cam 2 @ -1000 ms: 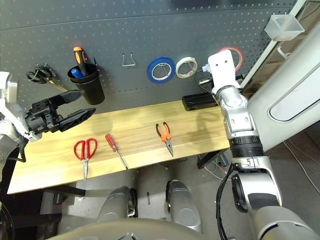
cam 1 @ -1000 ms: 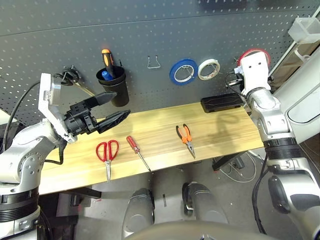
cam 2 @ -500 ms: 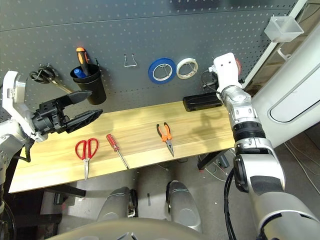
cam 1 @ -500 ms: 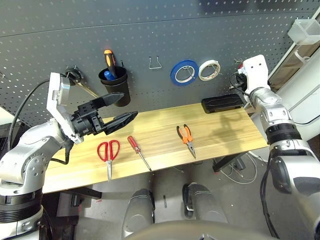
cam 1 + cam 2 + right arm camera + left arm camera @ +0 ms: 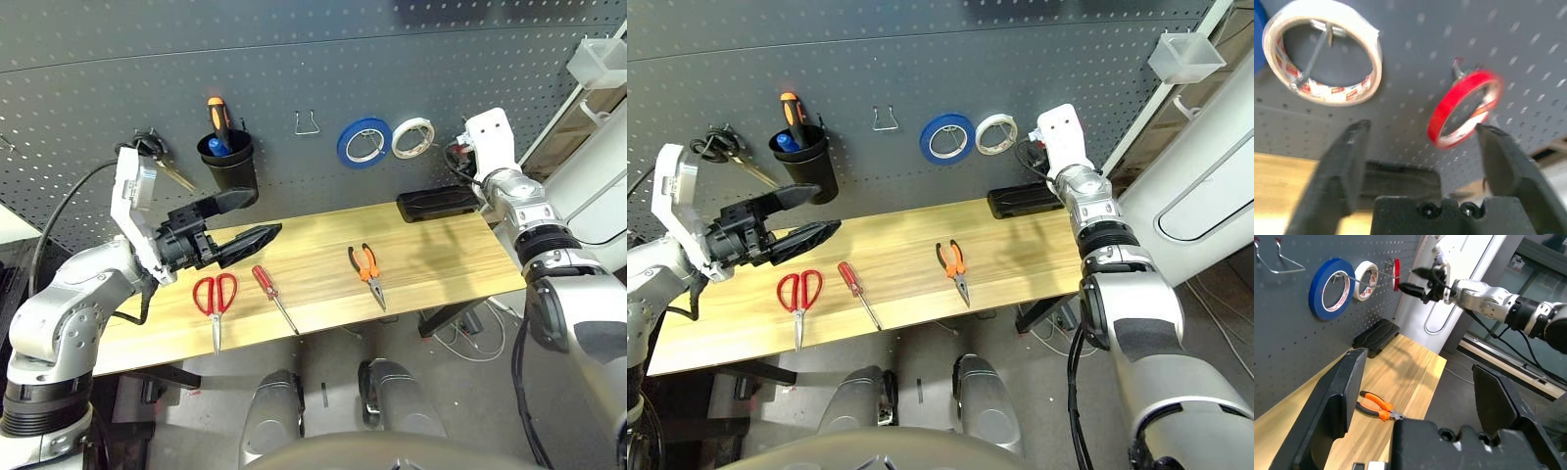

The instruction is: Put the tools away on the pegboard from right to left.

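The robot's right gripper should go to the orange-and-black pliers next and close around their handles' ends (image 5: 369, 275) beside the metal joint.
The thin red tape ring (image 5: 1464, 108) hangs on a metal hook of the dark grey pegboard (image 5: 294, 59). My right gripper (image 5: 1420, 139) stands open just in front of it, one finger to each side, touching nothing. From the left wrist view the ring (image 5: 1397, 274) and the right gripper (image 5: 1413, 280) also show. On the wooden table (image 5: 431, 259) lie the orange-and-black pliers (image 5: 365, 269), the red-handled screwdriver (image 5: 269, 294) and the red-handled scissors (image 5: 213, 299). My left gripper (image 5: 266, 215) hovers open above the table's left part, over the scissors and screwdriver.
A blue tape roll (image 5: 363, 142) and a white tape roll (image 5: 410, 137) hang left of the red ring. An empty wire hook (image 5: 309, 122), a black cup holder (image 5: 228, 166) with an orange-handled screwdriver, and black-handled scissors (image 5: 157, 164) are further left. A black box (image 5: 436, 204) sits at the table's back.
My right gripper has opened and drawn back a little from the pegboard, leaving the red tape ring on its hook. My left arm has moved right, over the table.
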`<state>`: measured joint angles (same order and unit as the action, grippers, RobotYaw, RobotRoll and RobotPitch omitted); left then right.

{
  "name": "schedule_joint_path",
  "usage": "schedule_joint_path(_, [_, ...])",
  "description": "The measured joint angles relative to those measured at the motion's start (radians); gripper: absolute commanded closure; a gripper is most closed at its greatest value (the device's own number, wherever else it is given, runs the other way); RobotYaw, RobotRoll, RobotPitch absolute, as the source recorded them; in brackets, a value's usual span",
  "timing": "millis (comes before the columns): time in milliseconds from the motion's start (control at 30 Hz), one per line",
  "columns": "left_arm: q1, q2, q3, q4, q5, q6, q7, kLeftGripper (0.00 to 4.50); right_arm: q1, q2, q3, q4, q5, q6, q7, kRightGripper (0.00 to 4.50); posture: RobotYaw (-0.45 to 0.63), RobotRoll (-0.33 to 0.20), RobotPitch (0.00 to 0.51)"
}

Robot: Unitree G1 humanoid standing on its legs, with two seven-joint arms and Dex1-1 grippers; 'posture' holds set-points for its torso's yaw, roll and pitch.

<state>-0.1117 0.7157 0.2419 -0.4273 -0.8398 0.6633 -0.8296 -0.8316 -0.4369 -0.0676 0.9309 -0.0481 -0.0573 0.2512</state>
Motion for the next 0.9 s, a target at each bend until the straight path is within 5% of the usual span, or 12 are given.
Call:
schedule_joint_path(200, [0.010, 0.001, -0.021, 0.004, 0.000, 0.003, -0.019, 0.00, 0.197, -0.089, -0.038, -0.529, 0.106, 0.267, 0.136, 0.03, -0.03, 0.000, 0.127])
schedule_joint_path(467, [0.046, 0.014, -0.079, 0.032, 0.053, -0.020, -0.090, 0.00, 0.388, -0.203, -0.108, -1.097, 0.309, 0.932, 0.231, 0.03, -0.09, 0.000, 0.195])
schedule_joint_path(900, [0.044, -0.016, -0.281, 0.225, 0.436, -0.287, -0.077, 0.00, 0.403, 0.221, 0.003, -1.139, 0.311, 1.434, -0.060, 0.03, -0.07, 0.000, 0.247])
